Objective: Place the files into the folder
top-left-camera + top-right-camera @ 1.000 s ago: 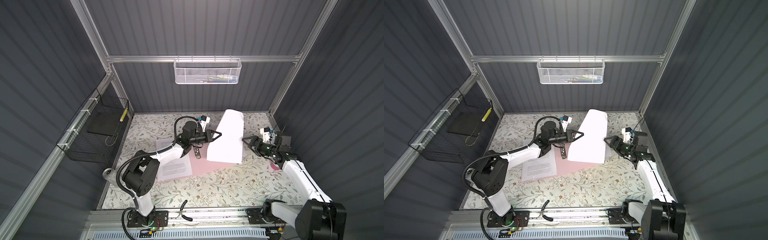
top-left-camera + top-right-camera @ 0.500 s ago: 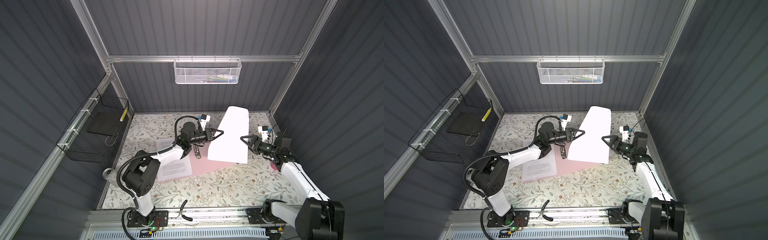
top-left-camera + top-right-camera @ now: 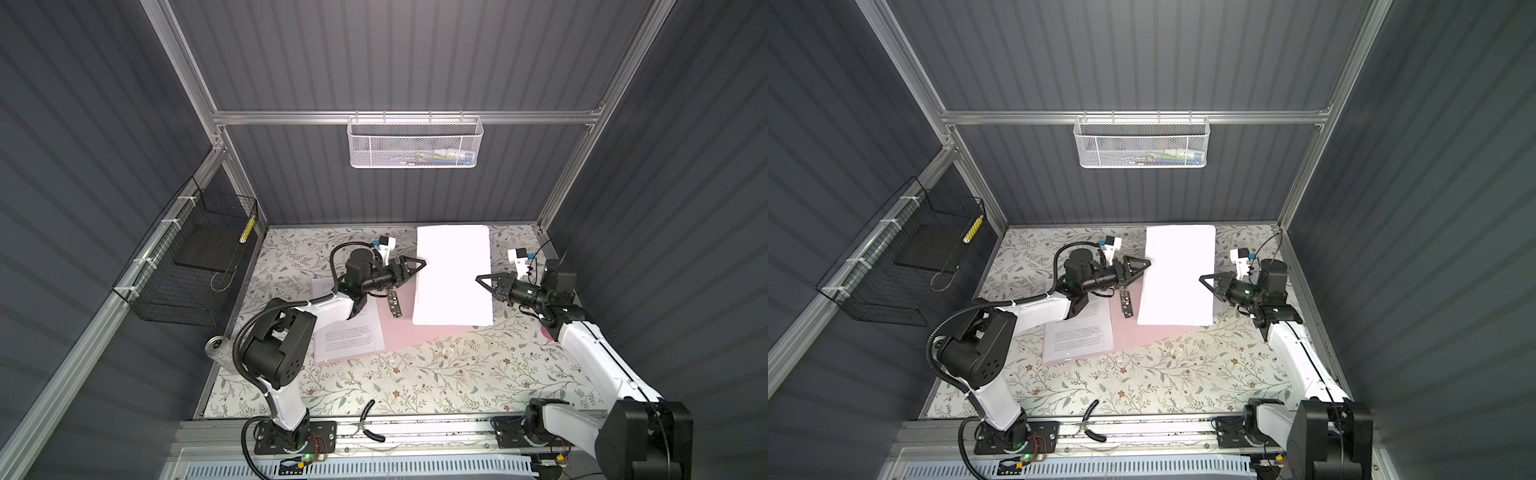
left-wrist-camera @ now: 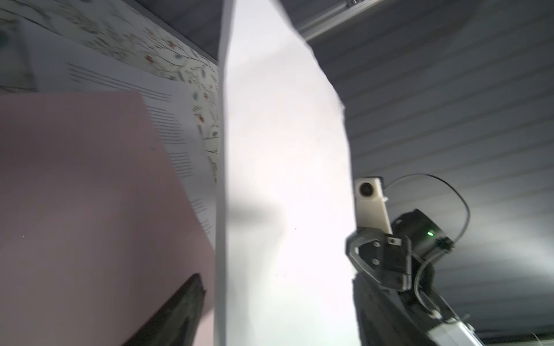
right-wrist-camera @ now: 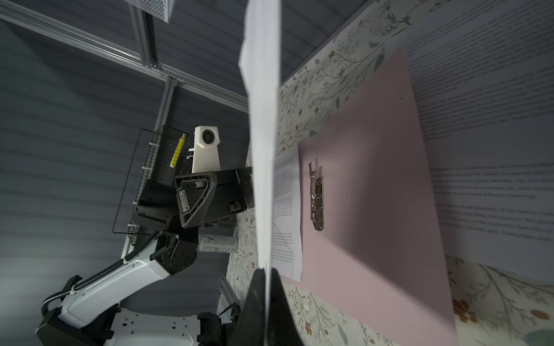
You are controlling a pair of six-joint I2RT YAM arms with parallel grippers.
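My right gripper is going to the folder with the files. It will release them on the bare pink half of the folder [image 3: 434, 296] [image 5: 376, 193], next to the silver clip.
The files [image 3: 453, 278] [image 3: 1177, 278] are a white stack held up in the air over the table's back middle. My right gripper [image 3: 482, 279] [image 3: 1204, 279] [image 5: 265, 299] is shut on the stack's right edge, seen edge-on in the right wrist view. At the stack's left edge my left gripper [image 3: 419, 266] [image 3: 1144, 266] [image 4: 275, 314] is open, its fingers [image 4: 177, 308] wide apart on either side of the files [image 4: 284, 179]. The pink folder [image 3: 407, 336] [image 3: 1133, 332] [image 5: 374, 179] [image 4: 90, 194] lies open and flat below, its silver clip [image 3: 394, 305] [image 5: 317, 197] showing.
A printed sheet [image 3: 347, 336] [image 5: 287, 209] lies left of the clip and another [image 5: 494, 119] to its right. A black wire basket [image 3: 187, 266] hangs on the left wall, a white mesh basket [image 3: 413, 141] on the back wall. A can [image 3: 218, 349] stands front left; a black tool [image 3: 370, 424] lies by the front rail.
My right gripper moved in and shut on the stack's right edge. My left gripper, which had been gripping the left edge, opened. The stack straightened, its top swinging to the left.
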